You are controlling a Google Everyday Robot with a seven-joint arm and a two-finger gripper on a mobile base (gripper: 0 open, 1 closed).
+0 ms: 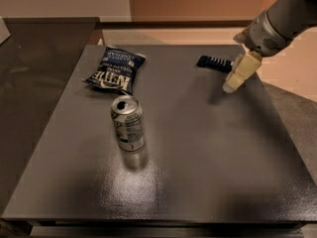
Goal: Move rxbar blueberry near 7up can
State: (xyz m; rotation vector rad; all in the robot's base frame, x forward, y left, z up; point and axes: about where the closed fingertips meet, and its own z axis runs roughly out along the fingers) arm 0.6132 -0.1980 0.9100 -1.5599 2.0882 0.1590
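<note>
Next, I close my gripper on the end of the rxbar blueberry (229, 66) that points away from the chip bag.
The rxbar blueberry (214, 62) is a small flat dark bar lying at the far right of the dark table (198, 148). The 7up can (128, 122) stands upright, left of the table's middle. My gripper (233, 84) hangs from the arm at the upper right, its cream fingers pointing down and left. It hovers just right of and in front of the bar and covers the bar's right end. It holds nothing.
A crinkled dark-blue chip bag (115, 70) lies at the far left of the table, behind the can. A darker counter (34, 68) adjoins the table on the left. The table's right edge runs close under the arm.
</note>
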